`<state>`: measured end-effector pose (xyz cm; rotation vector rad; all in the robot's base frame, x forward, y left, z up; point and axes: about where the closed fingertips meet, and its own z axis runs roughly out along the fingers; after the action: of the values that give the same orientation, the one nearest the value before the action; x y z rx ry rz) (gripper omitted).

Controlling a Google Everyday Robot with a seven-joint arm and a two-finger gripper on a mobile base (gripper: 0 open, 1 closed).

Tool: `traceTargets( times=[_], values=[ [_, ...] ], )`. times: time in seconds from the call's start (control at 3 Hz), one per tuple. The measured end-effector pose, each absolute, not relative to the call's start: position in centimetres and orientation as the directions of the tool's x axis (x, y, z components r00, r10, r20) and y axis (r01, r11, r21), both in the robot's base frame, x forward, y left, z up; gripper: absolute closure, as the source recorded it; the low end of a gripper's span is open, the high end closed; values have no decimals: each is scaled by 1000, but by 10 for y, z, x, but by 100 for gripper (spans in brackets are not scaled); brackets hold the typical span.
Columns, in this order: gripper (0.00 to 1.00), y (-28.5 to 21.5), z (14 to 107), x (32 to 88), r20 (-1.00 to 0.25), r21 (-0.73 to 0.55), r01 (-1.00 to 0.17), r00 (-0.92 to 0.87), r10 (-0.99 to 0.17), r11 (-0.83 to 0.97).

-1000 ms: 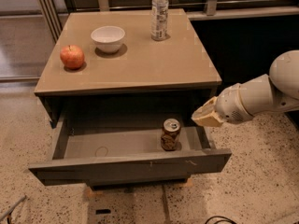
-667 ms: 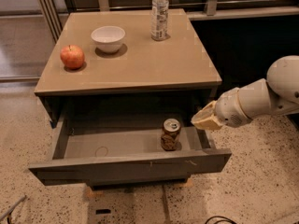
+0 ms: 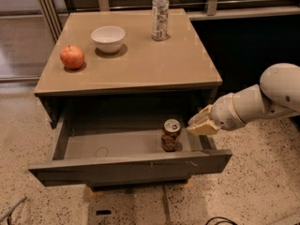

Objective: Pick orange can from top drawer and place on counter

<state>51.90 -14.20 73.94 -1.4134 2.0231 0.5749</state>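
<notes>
Next, my gripper closes on the orange can's upper part (image 3: pixel 171 128), near its silver top.
The dark brown can (image 3: pixel 170 135) stands upright inside the open top drawer (image 3: pixel 126 168), toward its right end, silver top up. The gripper (image 3: pixel 200 123) reaches in from the right over the drawer's right side wall, a short way right of the can and apart from it. The white arm runs off to the right edge. The tan counter (image 3: pixel 136 64) lies above the drawer.
On the counter stand a red apple (image 3: pixel 72 57) at the left, a white bowl (image 3: pixel 108 38) behind it, and a clear plastic bottle (image 3: pixel 160 14) at the back. Speckled floor surrounds the cabinet. A dark panel stands to the right behind the arm.
The gripper has moved slightly left and down toward the can. The can and the drawer have not moved.
</notes>
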Motion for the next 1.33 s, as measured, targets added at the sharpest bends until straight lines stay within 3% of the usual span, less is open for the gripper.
traceTargets(
  times=[0.33, 1.33],
  values=[
    [22, -136, 730, 522, -696, 8, -943, -244, -676, 332],
    [24, -103, 702, 542, -733, -33, -950, -188, -654, 310]
  ],
)
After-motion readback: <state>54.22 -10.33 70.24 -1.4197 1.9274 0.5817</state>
